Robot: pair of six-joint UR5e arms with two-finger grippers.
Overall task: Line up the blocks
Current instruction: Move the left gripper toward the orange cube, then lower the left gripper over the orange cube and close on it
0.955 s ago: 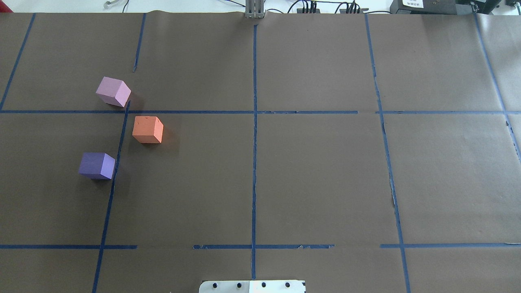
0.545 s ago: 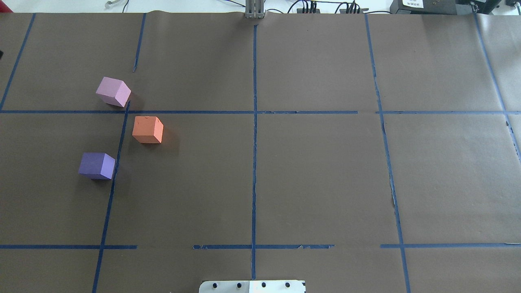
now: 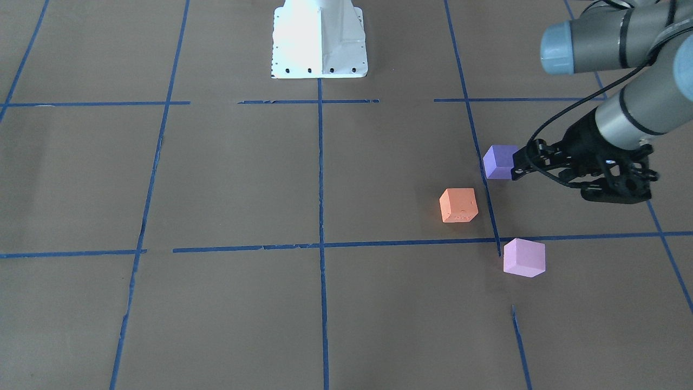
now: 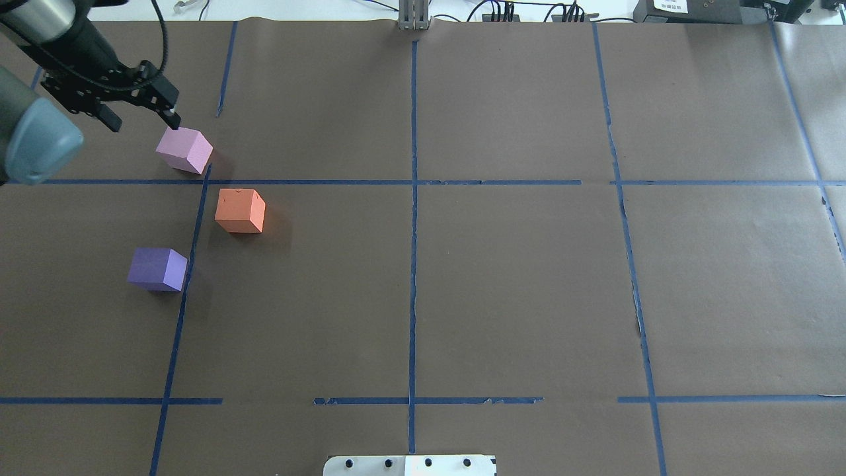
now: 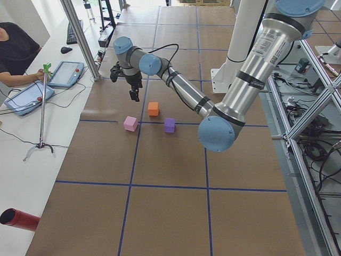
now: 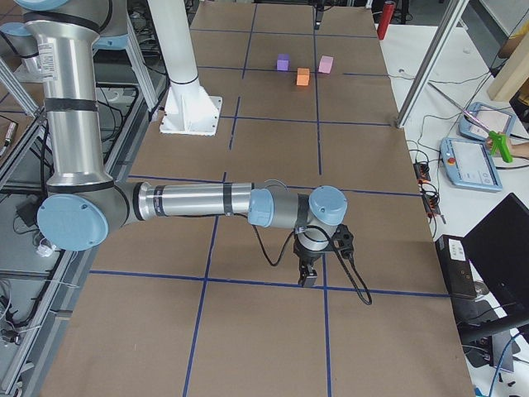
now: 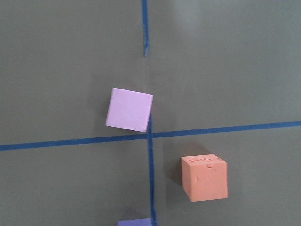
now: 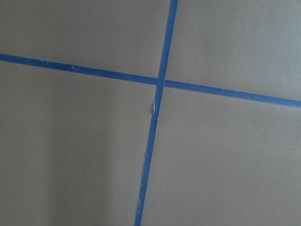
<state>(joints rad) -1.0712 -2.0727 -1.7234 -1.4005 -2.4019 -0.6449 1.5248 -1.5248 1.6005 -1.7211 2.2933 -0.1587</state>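
Next, my left gripper grips the opposite sides of the orange cube (image 3: pixel 458 205) (image 7: pixel 205 178), which is between the pale pink cube and the blue-purple cube.
Three cubes sit apart on the brown table at my left. The pale pink cube (image 4: pixel 185 150) is farthest from me, the orange cube (image 4: pixel 240 210) in the middle, and the blue-purple cube (image 4: pixel 157 269) nearest. They also show in the front view: pink (image 3: pixel 523 258), orange (image 3: pixel 458 205), blue-purple (image 3: pixel 501 161). My left gripper (image 4: pixel 170 112) hangs high above the table, open and empty, pointing down. Its wrist view has the pink cube (image 7: pixel 129 109) near the centre. My right gripper (image 6: pixel 310 277) shows only in the exterior right view, far from the cubes. It is open.
Blue tape lines (image 4: pixel 413 264) divide the table into squares. The white robot base (image 3: pixel 319 43) stands at the near middle edge. A side bench with tablets (image 5: pixel 26 96) and a person lies beyond the far edge. A red cylinder (image 5: pixel 18 218) lies off the table's left end.
My left arm and gripper have come into the overhead view at the top left, above the pink cube. The three cubes have not moved.
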